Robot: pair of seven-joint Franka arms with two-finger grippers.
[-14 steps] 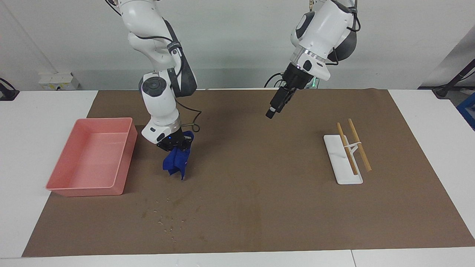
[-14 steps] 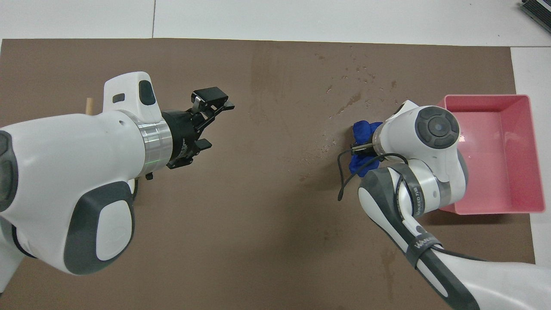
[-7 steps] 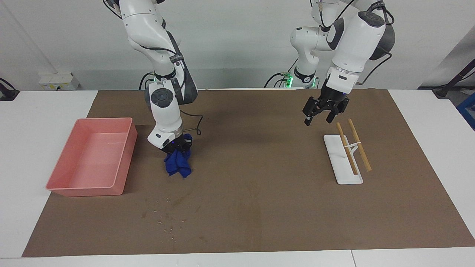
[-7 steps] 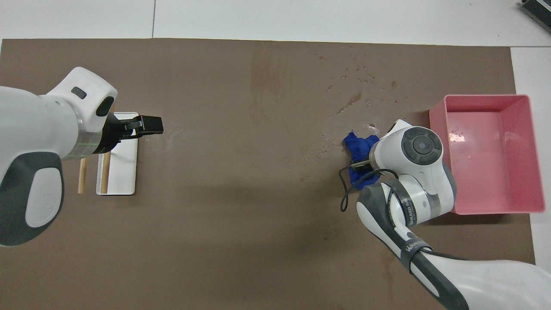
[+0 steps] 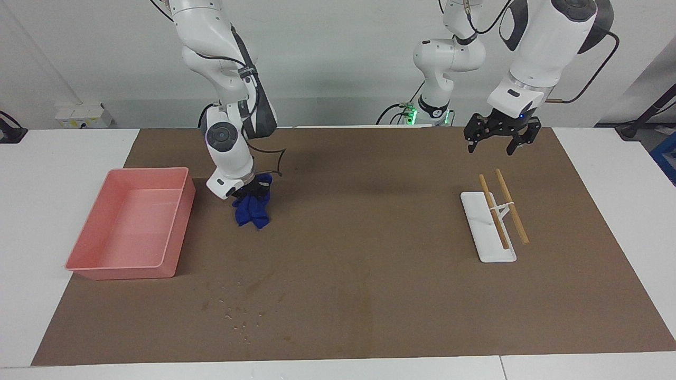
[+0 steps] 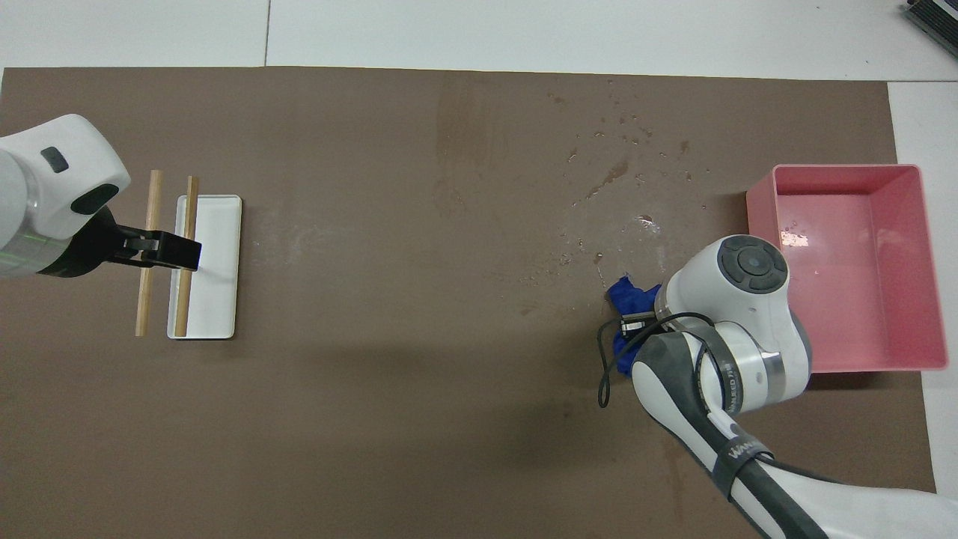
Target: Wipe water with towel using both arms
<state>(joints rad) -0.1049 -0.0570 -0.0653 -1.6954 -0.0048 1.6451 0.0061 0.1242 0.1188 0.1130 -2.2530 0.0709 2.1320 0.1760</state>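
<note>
Next, my right gripper releases the blue towel in the pink tray (image 6: 813,286), by its side nearest the water.
My right gripper (image 5: 249,191) is shut on the blue towel (image 5: 252,210), which hangs bunched from it down to the brown mat, beside the pink tray. In the overhead view the towel (image 6: 627,296) shows just past my right wrist, which hides the fingers. The water (image 5: 237,315) is a scatter of tiny droplets and damp streaks on the mat, farther from the robots than the towel; it also shows in the overhead view (image 6: 627,138). My left gripper (image 5: 499,141) is open and empty, raised over the mat near the white tray; it also shows in the overhead view (image 6: 179,253).
A pink tray (image 5: 182,221) stands at the right arm's end of the mat, also in the overhead view (image 6: 757,224). A white tray (image 5: 478,221) with two wooden sticks (image 5: 511,206) across it lies toward the left arm's end.
My right gripper has drawn the towel toward the robots, away from the droplets. My left arm has swung from over the middle of the mat to its own end.
</note>
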